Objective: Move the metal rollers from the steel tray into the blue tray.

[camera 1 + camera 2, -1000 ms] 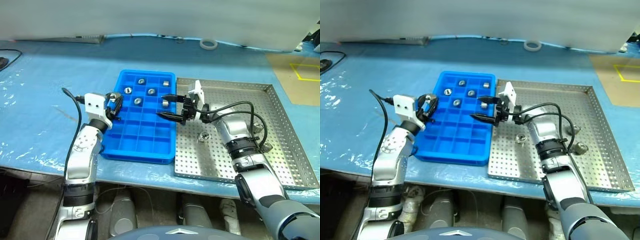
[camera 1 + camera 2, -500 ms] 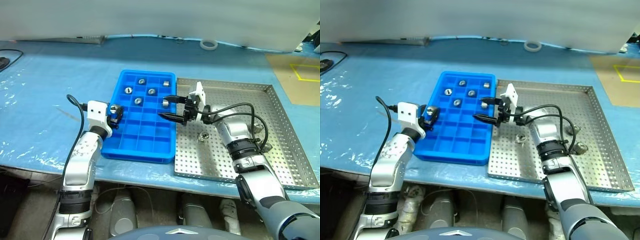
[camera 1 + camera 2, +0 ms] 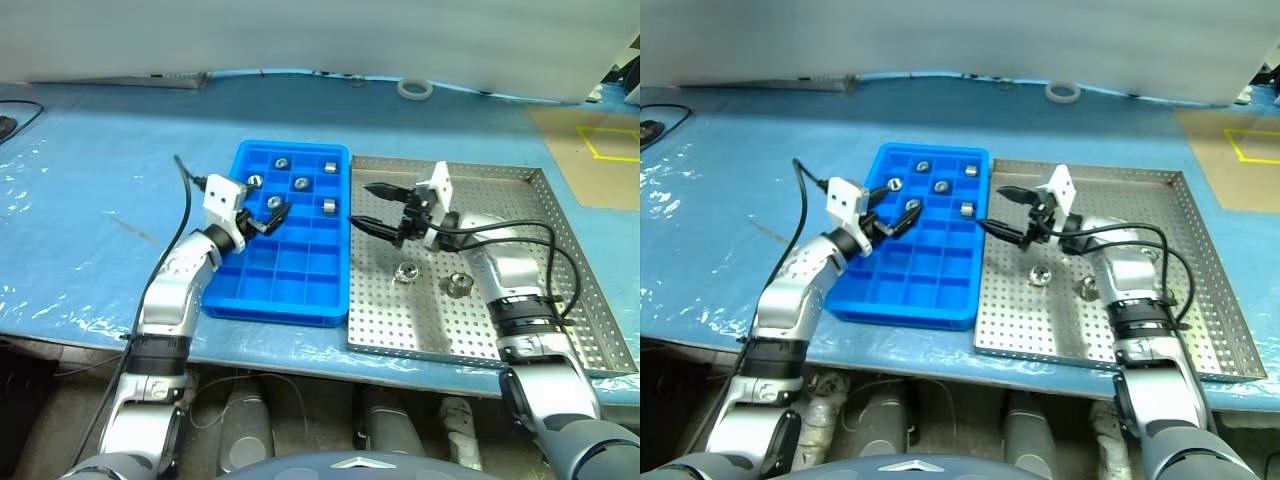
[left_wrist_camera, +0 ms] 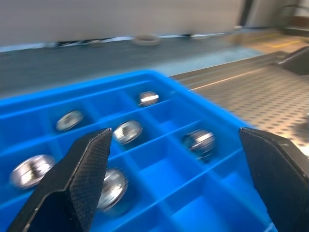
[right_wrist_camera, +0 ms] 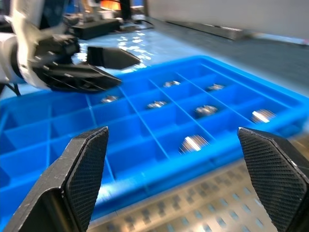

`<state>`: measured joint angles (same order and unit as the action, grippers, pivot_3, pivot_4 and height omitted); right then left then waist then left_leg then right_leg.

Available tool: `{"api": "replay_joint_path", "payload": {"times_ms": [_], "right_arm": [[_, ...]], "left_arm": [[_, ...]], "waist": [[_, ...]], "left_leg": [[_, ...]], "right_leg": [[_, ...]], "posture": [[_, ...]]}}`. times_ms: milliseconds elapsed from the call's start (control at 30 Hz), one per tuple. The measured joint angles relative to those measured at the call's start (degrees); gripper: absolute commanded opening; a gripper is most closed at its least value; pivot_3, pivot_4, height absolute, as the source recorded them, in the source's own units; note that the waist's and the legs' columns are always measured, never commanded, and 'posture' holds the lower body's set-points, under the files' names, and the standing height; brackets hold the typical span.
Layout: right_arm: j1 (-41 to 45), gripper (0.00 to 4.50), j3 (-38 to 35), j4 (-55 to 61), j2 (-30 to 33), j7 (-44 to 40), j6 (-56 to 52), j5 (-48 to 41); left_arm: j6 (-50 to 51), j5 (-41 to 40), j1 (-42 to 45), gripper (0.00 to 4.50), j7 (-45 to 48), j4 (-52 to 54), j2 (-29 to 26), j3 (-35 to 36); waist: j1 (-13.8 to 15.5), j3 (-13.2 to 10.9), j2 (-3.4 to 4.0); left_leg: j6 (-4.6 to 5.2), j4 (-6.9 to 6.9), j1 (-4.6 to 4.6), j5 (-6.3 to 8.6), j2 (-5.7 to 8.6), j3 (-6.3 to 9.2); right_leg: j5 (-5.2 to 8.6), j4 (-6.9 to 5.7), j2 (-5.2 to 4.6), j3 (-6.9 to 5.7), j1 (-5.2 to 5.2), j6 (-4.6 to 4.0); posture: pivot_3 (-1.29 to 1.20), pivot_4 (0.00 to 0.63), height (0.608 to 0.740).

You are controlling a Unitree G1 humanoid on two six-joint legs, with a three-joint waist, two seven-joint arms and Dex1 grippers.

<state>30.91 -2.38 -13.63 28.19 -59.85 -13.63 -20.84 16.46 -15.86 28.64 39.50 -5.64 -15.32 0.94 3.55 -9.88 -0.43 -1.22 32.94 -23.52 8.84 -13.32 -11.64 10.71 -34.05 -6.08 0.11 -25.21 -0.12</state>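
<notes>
The round side of the metal roller (image 3: 406, 272) that lies on the steel tray closest to the blue tray will be gripped by my left gripper.
The blue tray (image 3: 285, 285) lies left of the steel tray (image 3: 560, 260) and touches it. Several metal rollers (image 3: 301, 183) sit in the blue tray's far compartments, also seen in the left wrist view (image 4: 199, 140). At least four more rollers (image 3: 406, 270) (image 3: 458, 283) rest on the steel tray's perforated floor. My left gripper (image 3: 268, 207) hovers open over the blue tray's left side, with nothing between its fingers. My right gripper (image 3: 360, 204) is open and empty above the steel tray's left rim, pointing toward the blue tray. The right wrist view shows the left gripper (image 5: 104, 65) across the tray.
A white tape ring (image 3: 416, 88) lies at the back on the blue table cover. Brown board with yellow tape (image 3: 600, 150) lies at the far right. A black cable (image 3: 15, 115) lies at the far left. The table's front edge runs just below both trays.
My left gripper was shut on a roller at the blue tray's left edge; it has swung right over the tray and opened. My right gripper moved right, off the blue tray.
</notes>
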Motion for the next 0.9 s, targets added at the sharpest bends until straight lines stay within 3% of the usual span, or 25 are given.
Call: {"api": "replay_joint_path", "payload": {"times_ms": [200,433,667,900], "right_arm": [[-9.9,4.5,-4.6,8.9,6.2,3.3,-3.5,-0.7],[-20.0,4.5,-9.3,19.1,7.9,8.3,-7.2,-2.3],[-25.6,4.5,-11.7,24.4,8.0,12.1,-8.8,-3.2],[-27.4,4.5,-12.8,27.1,7.8,14.8,-9.0,-4.0]], "left_arm": [[-0.9,-1.3,12.2,4.41,13.9,-11.3,0.5,-6.7],[-10.1,6.6,26.7,4.41,25.8,-34.7,6.4,-16.2],[-17.4,13.9,32.4,4.41,31.3,-47.4,10.4,-21.0],[-24.9,23.1,35.1,4.41,28.9,-55.2,12.5,-25.5]], "waist": [[-1.9,0.0,0.0],[-5.5,0.0,0.04],[-7.8,0.0,0.05],[-8.9,0.1,0.08]], "left_leg": [[0.12,-0.03,0.12,0.02,0.24,-0.02],[0.25,0.0,0.12,0.1,0.43,-0.04],[0.54,0.07,-0.01,0.11,0.45,-0.04],[0.47,0.14,-0.02,0.24,0.49,-0.03]], "right_leg": [[0.0,0.0,-0.04,0.07,0.03,0.01],[-0.05,0.18,-0.14,0.23,0.07,0.16],[-0.06,0.31,-0.16,0.2,0.03,0.17],[-0.04,0.4,-0.23,0.15,0.16,0.19]], "posture": [[-0.42,0.15,0.74],[-0.53,0.15,0.74],[-0.59,0.15,0.74],[-0.62,0.15,0.74]]}}
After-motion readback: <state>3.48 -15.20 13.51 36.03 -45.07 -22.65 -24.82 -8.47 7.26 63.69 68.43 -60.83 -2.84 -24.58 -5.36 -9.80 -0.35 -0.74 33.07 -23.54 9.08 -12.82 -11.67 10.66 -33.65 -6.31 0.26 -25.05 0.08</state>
